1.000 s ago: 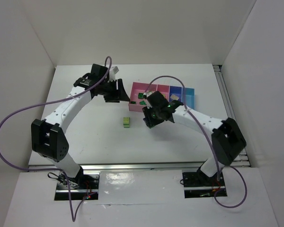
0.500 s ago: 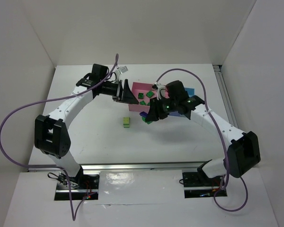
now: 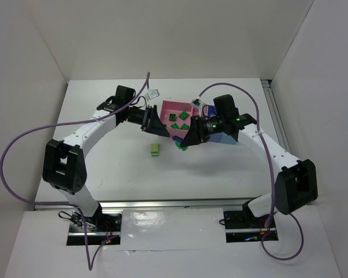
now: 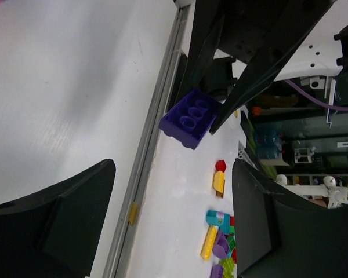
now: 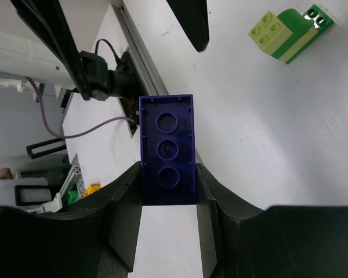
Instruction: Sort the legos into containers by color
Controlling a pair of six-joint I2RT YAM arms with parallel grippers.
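Next, I put the dark blue-purple brick down on the bare table [image 3: 184, 159] beside the lime and green brick with my right gripper.
My right gripper [image 3: 180, 141] is shut on a dark blue-purple brick [image 3: 174, 139], held above the table just in front of the pink bin [image 3: 166, 108]. In the right wrist view the brick [image 5: 167, 139] sits lengthwise between my fingers [image 5: 119, 197]. My left gripper [image 3: 159, 126] is open and empty, close to the left of that brick; its wrist view shows the brick [image 4: 190, 117] ahead between its spread jaws. Four dark green bricks [image 3: 184, 115] lie in the pink bin. A lime and green brick [image 3: 155, 149] stands on the table, also in the right wrist view [image 5: 290, 28].
The right arm covers most of the bin row; a strip of the blue bin [image 3: 225, 138] shows. A small green piece [image 3: 183, 147] shows under the right gripper. Loose coloured bricks [image 4: 220, 234] lie far off in the left wrist view. White walls enclose the table.
The right arm has swung its forearm back over the bins, with the dark brick now in its jaws. The left gripper has moved right and to the front, close to the brick.
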